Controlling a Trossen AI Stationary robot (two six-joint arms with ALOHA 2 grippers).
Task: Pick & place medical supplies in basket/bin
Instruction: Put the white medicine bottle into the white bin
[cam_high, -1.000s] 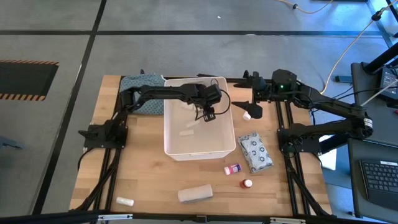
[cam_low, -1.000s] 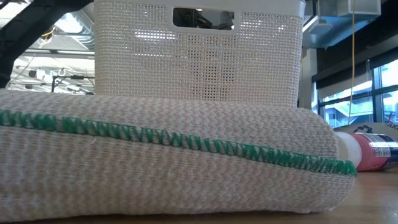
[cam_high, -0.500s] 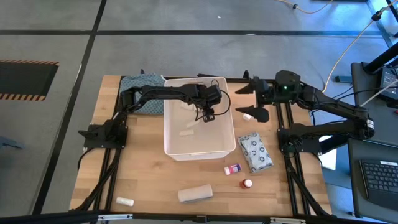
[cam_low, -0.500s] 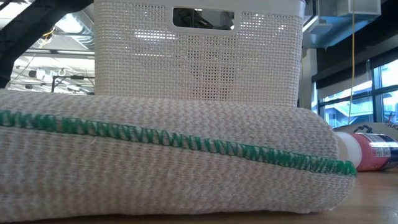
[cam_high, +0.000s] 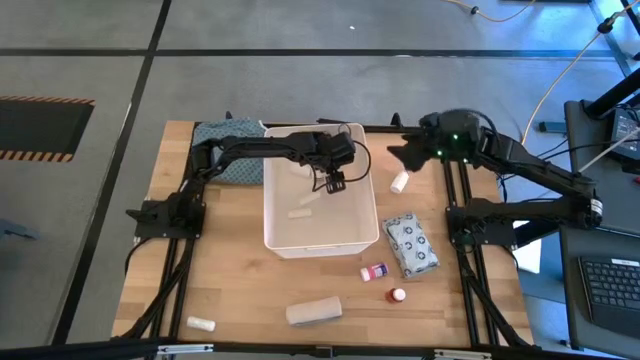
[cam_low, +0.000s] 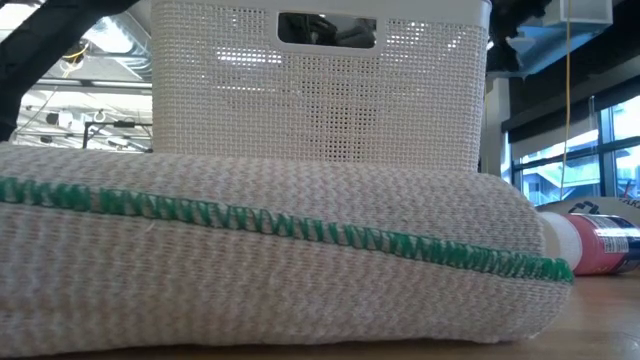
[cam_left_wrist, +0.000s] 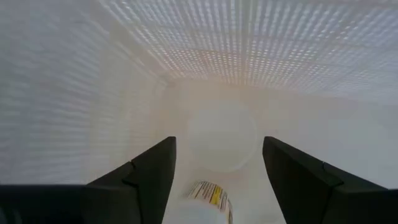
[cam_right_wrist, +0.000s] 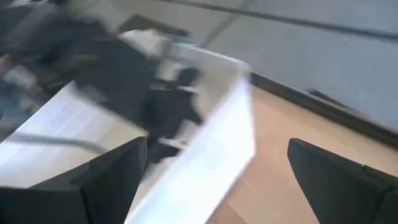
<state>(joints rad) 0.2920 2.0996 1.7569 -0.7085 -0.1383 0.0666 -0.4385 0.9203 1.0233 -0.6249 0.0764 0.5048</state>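
Next, my right hand will close on the far end (cam_high: 403, 176) of the white medicine bottle beside the white bin.
The white bin (cam_high: 320, 240) stands mid-table. My left gripper (cam_high: 334, 183) hangs inside it, open (cam_left_wrist: 217, 180). Under the gap between its fingers a small bottle with a yellow-marked label (cam_left_wrist: 209, 198) lies in the bin, and beyond it sits a pale round item (cam_left_wrist: 222, 137). Whether the fingers touch the bottle cannot be told. Another white piece (cam_high: 300, 212) lies on the bin floor. My right gripper (cam_high: 408, 155) hovers open right of the bin's far corner, above a white medicine bottle (cam_high: 400, 182) lying on the table.
Right of the bin lie a grey-patterned packet (cam_high: 411, 245), a small bottle (cam_high: 373, 271) and a red one (cam_high: 398, 295) with a white cap. A beige roll (cam_high: 313, 312) and a white tube (cam_high: 201, 324) lie near the front edge. A patterned cloth (cam_high: 228, 140) lies at the far left.
My right gripper has rolled about its own axis, tipped and swung a little, which leaves the white medicine bottle showing beside it. My left gripper stays inside the bin.
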